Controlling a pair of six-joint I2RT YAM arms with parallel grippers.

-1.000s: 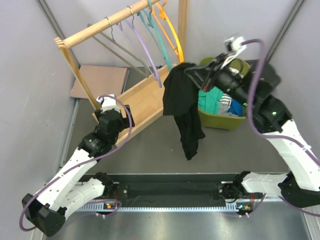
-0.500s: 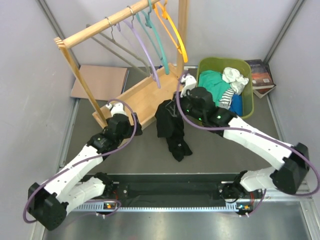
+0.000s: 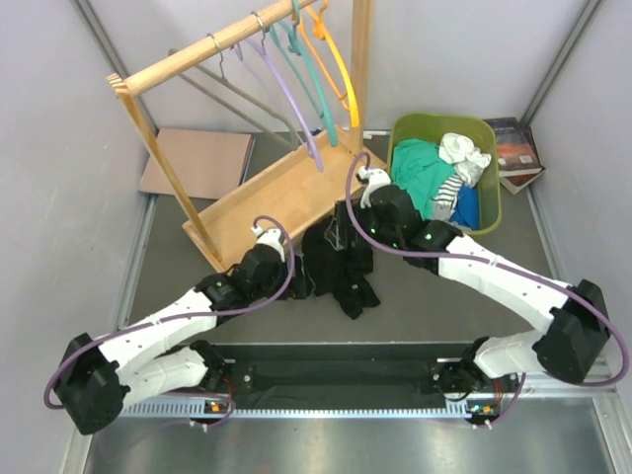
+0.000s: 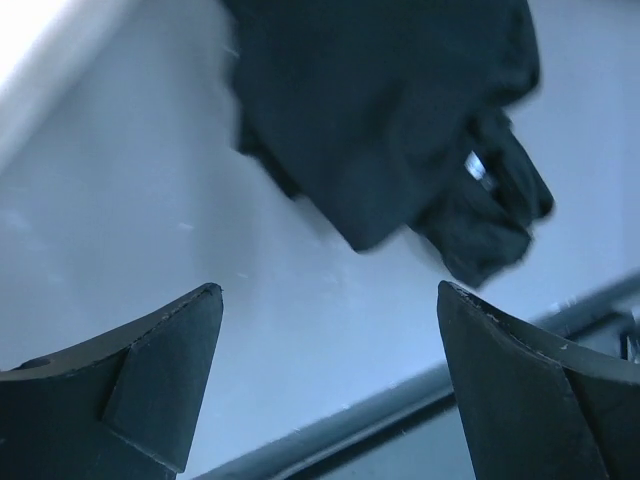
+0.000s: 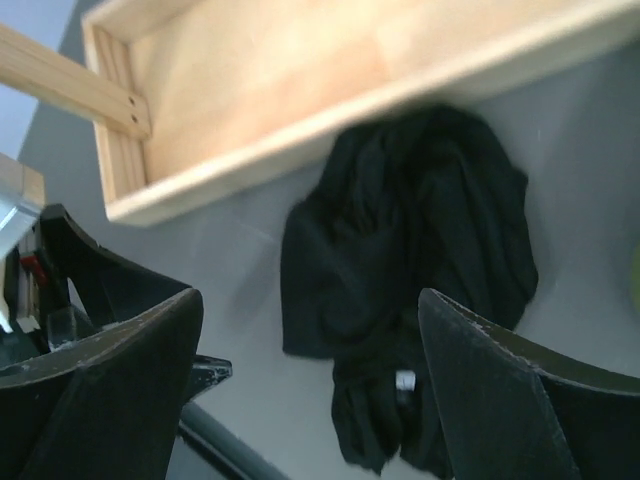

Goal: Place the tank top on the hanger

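My left gripper needs to go next to the black tank top's near corner (image 3: 320,290) (image 4: 364,236), beside its smaller bunched-up end, and close there.
The black tank top (image 3: 341,275) lies in a crumpled heap on the grey table, against the front edge of the wooden rack base (image 3: 281,193). My right gripper (image 3: 341,235) hovers just above it, open with nothing held; in the right wrist view the tank top (image 5: 420,230) lies below the right gripper (image 5: 310,295). My left gripper (image 3: 296,278) is low at the heap's left side, open and empty. From the left wrist, the tank top (image 4: 400,120) is ahead of the left gripper (image 4: 330,290), apart from it. The orange hanger (image 3: 341,64) hangs bare on the rail.
Teal (image 3: 311,74) and lilac hangers (image 3: 286,94) hang beside the orange one. A green bin (image 3: 489,202) of clothes stands at the right, books (image 3: 513,148) to the right of it. A cardboard sheet (image 3: 197,158) lies at the back left. A black rail (image 3: 346,375) runs along the near edge.
The right gripper came down from beside the rack with the tank top, opened and let it go onto the table. The left arm moved right, up to the heap.
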